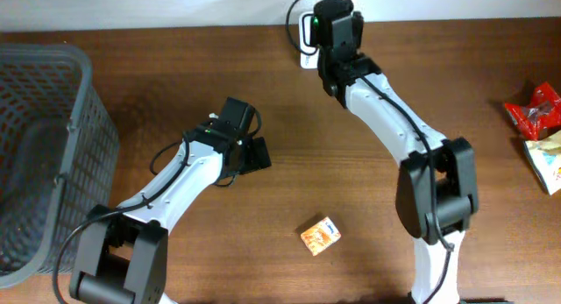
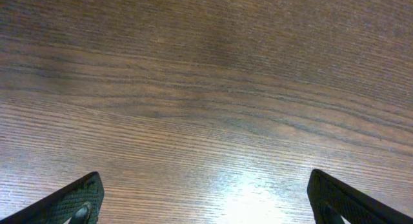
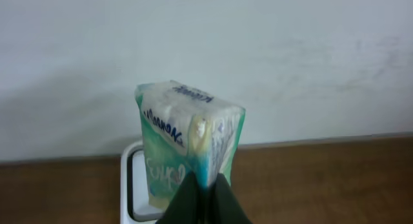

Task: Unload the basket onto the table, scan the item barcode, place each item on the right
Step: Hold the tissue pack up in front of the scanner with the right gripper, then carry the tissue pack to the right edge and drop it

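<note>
I need to let go of the tissue pack with my right gripper on the yellow snack packet (image 1: 550, 143), next to the red one.
The item is a green and white tissue pack (image 3: 184, 137), and my right gripper (image 3: 205, 184) is shut on its lower edge. It hangs upright in front of the pale wall, just above a white scanner (image 3: 131, 185) at the table's far edge. No barcode shows on the faces I see. In the overhead view the right gripper (image 1: 337, 2) reaches past the scanner (image 1: 307, 55) at the back. My left gripper (image 2: 205, 175) stands wide open over bare wood with nothing between its fingers; from overhead the left gripper (image 1: 252, 146) is left of the middle.
A small orange box (image 1: 320, 236) lies near the front, right of the left arm. A grey mesh basket (image 1: 83, 94) fills the left side. Red and yellow snack packets (image 1: 536, 111) lie at the right edge.
</note>
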Available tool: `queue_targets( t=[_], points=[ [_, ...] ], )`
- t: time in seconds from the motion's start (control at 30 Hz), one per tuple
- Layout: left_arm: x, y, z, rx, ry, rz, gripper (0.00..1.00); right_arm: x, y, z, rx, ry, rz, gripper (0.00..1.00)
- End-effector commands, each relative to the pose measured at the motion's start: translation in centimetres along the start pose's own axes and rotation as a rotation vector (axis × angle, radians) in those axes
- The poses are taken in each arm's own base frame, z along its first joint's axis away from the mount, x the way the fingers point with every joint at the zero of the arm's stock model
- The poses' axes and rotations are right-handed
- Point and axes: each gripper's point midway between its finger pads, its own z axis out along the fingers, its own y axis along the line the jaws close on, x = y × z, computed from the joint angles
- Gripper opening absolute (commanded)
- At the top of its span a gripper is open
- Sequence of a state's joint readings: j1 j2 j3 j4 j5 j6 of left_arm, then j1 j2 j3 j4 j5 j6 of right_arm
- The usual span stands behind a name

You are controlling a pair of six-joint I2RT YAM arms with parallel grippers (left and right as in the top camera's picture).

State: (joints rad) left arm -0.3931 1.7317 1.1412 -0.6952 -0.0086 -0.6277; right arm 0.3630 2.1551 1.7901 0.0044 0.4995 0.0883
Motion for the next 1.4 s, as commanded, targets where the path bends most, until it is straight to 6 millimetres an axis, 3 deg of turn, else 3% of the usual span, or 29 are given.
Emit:
queue_targets(
  t=[0.0, 0.1, 0.2, 0.33, 0.4, 0.57, 0.63, 0.7, 0.77, 0.83, 0.93, 0.97, 1.07, 1.13, 1.17, 1.27, 1.33, 1.37],
  points=[
    [-0.2, -0.1, -0.3, 0.002, -0.014, 0.016, 0.99, 3.0, 1.4, 2.8, 0.004, -0.017, -0.217, 0.04],
    [-0.2, -0.1, -0.3, 0.002, -0.014, 0.016, 0.99, 5.2, 1.7, 3.9, 0.006, 0.009, -0.332, 0.04],
    [-0.2, -0.1, -0.3, 0.002, -0.014, 0.016, 0.99, 5.5, 2.8, 4.0, -0.06, 0.002, -0.532, 0.04],
    [-0.2, -0.1, -0.3, 0.002, -0.014, 0.016, 0.99, 5.3, 2.8, 4.0, -0.057, -0.008, -0.531, 0.04],
    [-0.2, -0.1, -0.3, 0.001, -0.014, 0.016, 0.99, 4.3, 1.7, 4.5, -0.033, -0.036, -0.541, 0.04],
    [-0.2, -0.1, -0.3, 0.001, -0.014, 0.016, 0.99, 4.5, -0.4, 4.8, 0.032, -0.005, -0.5, 0.04],
    [-0.2, -0.1, -0.3, 0.001, -0.014, 0.017, 0.99, 1.9, -7.4, 3.0, 0.425, -0.033, -0.263, 0.04],
    [-0.2, -0.1, -0.3, 0.002, -0.014, 0.016, 0.99, 0.5, -13.5, 0.4, 0.704, -0.015, -0.211, 0.04],
    [-0.2, -0.1, -0.3, 0.002, -0.014, 0.016, 0.99, 0.5, -18.9, -2.0, 0.931, 0.047, -0.206, 0.04],
    [-0.2, -0.1, -0.3, 0.002, -0.014, 0.016, 0.99, 1.6, -24.9, -3.9, 1.143, 0.151, -0.241, 0.04],
    [-0.2, -0.1, -0.3, 0.002, -0.014, 0.016, 0.99, 4.2, -31.2, -4.8, 1.237, 0.347, -0.369, 0.04],
    [-0.2, -0.1, -0.3, 0.002, -0.014, 0.016, 0.99, 5.5, -34.9, -5.6, 1.283, 0.443, -0.408, 0.04],
    [-0.2, -0.1, -0.3, 0.002, -0.014, 0.016, 0.99, 9.0, -41.7, -8.1, 1.367, 0.558, -0.352, 0.04],
    [-0.2, -0.1, -0.3, 0.002, -0.014, 0.016, 0.99, 15.1, -44.0, -8.1, 1.184, 0.712, -0.17, 0.04],
    [-0.2, -0.1, -0.3, 0.002, -0.014, 0.016, 0.99, 18.0, -45.2, -9.3, 1.164, 0.764, -0.002, 0.04],
    [-0.2, -0.1, -0.3, 0.002, -0.014, 0.016, 0.99, 21.3, -48.1, -11.3, 1.127, 0.84, 0.245, 0.04],
    [-0.2, -0.1, -0.3, 0.002, -0.014, 0.016, 0.99, 23.4, -48.8, -11.6, 1.03, 0.893, 0.393, 0.08],
    [-0.2, -0.1, -0.3, 0.002, -0.014, 0.016, 0.99, 24.2, -49.1, -11.8, 0.991, 0.914, 0.457, 0.5]
  ],
)
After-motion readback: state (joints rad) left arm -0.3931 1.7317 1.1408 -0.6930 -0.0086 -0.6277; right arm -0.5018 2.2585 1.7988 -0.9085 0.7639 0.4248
